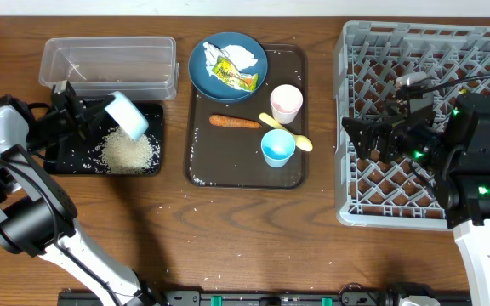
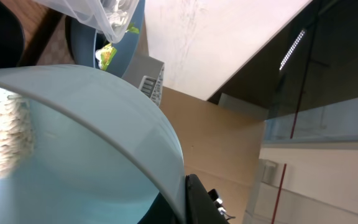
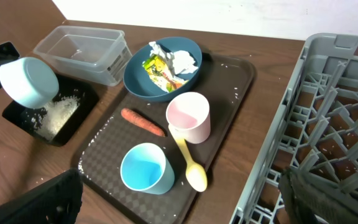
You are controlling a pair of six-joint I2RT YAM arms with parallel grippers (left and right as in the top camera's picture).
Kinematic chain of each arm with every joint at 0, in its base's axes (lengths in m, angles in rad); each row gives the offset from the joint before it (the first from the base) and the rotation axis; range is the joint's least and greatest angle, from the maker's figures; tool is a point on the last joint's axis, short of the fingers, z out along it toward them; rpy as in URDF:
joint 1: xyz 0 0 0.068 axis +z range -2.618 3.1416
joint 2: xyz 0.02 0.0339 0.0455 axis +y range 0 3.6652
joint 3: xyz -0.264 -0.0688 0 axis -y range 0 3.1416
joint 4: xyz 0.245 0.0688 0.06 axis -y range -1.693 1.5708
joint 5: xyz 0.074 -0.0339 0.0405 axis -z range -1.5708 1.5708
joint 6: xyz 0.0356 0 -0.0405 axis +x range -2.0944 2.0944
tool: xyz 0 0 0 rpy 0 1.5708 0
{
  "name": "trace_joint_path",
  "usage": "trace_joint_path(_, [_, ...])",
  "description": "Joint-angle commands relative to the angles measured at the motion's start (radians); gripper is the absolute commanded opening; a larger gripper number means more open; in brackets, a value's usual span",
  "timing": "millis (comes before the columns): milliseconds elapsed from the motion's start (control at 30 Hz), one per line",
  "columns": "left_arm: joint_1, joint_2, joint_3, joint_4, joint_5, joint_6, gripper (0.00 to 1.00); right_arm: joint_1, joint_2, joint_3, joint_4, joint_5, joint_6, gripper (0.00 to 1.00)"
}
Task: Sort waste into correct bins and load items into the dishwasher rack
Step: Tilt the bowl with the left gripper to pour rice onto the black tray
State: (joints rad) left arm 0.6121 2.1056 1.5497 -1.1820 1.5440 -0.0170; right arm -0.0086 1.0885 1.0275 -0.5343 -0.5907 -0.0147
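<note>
Next, my left gripper sets the pale blue bowl down and lets go of it on the brown tray (image 1: pixel 218 164) in front of the carrot, beside the light blue cup.
My left gripper (image 1: pixel 107 115) is shut on the rim of the pale blue bowl (image 1: pixel 128 115), tilted over the black tray (image 1: pixel 66 161). A pile of rice (image 1: pixel 128 151) lies in that tray. The bowl fills the left wrist view (image 2: pixel 73 143). The clear tub (image 1: pixel 109 59) stands behind. The dark blue dish (image 1: pixel 202 72) holds tissue (image 1: pixel 236 55) and a wrapper (image 1: pixel 232 76). The carrot (image 1: pixel 235 121), pink cup (image 1: pixel 286 103), light blue cup (image 1: pixel 277 148) and spoon (image 1: pixel 289 133) lie on the brown tray. My right gripper (image 1: pixel 357 138) is open and empty over the grey rack's (image 1: pixel 483 51) left edge.
The dark brown serving tray (image 1: pixel 202 166) sits between the bins and the rack. Loose rice grains are scattered on it and on the table in front of the black tray. The rack's left wall (image 3: pixel 316 93) stands close beside the serving tray.
</note>
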Motion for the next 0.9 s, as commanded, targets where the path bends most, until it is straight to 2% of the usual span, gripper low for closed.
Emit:
trace_joint_path(0, [0.016,0.001,-0.003,-0.007,0.029,-0.026,0.06,0.009,-0.002,0.023,-0.001,0.004,-0.002,0.99])
trace_joint_path(367, [0.039,0.001,-0.003,-0.022,0.029,-0.025,0.06,0.009,-0.002,0.023,-0.001,0.004,-0.002,0.99])
trace_joint_path(533, [0.064,0.001,-0.003,0.103,0.023,-0.057,0.06,0.009,-0.002,0.023,-0.002,0.004,-0.002,0.99])
trace_joint_path(867, [0.068,-0.001,-0.003,0.006,0.028,-0.076,0.06,0.009,-0.002,0.023,-0.004,0.005,-0.002,0.99])
